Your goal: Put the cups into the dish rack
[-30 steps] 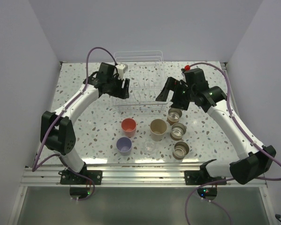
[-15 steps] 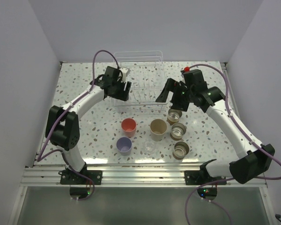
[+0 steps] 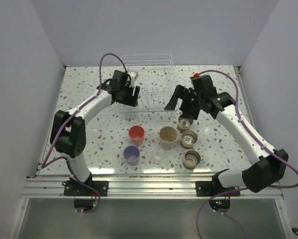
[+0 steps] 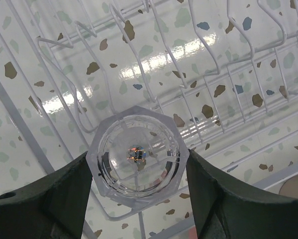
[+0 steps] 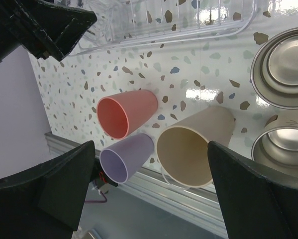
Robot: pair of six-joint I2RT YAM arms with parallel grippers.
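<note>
The robot's right gripper should next go to the rim [image 3: 179,122] [image 5: 252,74] of the tan metal-rimmed cup closest to the white wire dish rack and close there.
My left gripper [image 3: 128,92] is shut on a clear glass cup [image 4: 138,152], seen bottom-on between its two fingers, and holds it over the left part of the white wire dish rack [image 3: 148,113]. My right gripper [image 3: 181,102] hangs open and empty at the rack's right front corner, above the standing cups. In front of the rack stand a coral-red cup [image 3: 136,133], a lavender cup [image 3: 132,154], a larger beige cup [image 3: 167,135], a second clear glass cup [image 3: 158,157] and three silver metal cups [image 3: 185,122] [image 3: 189,140] [image 3: 192,159].
Thin upright prongs [image 4: 106,82] of the rack stand right under the held glass. The metal rail [image 3: 149,181] runs along the table's near edge, close in front of the lavender cup. White walls close the table in on three sides.
My left gripper has carried the glass cup a little to the right, further over the rack. My right gripper has crept slightly down and stays open.
</note>
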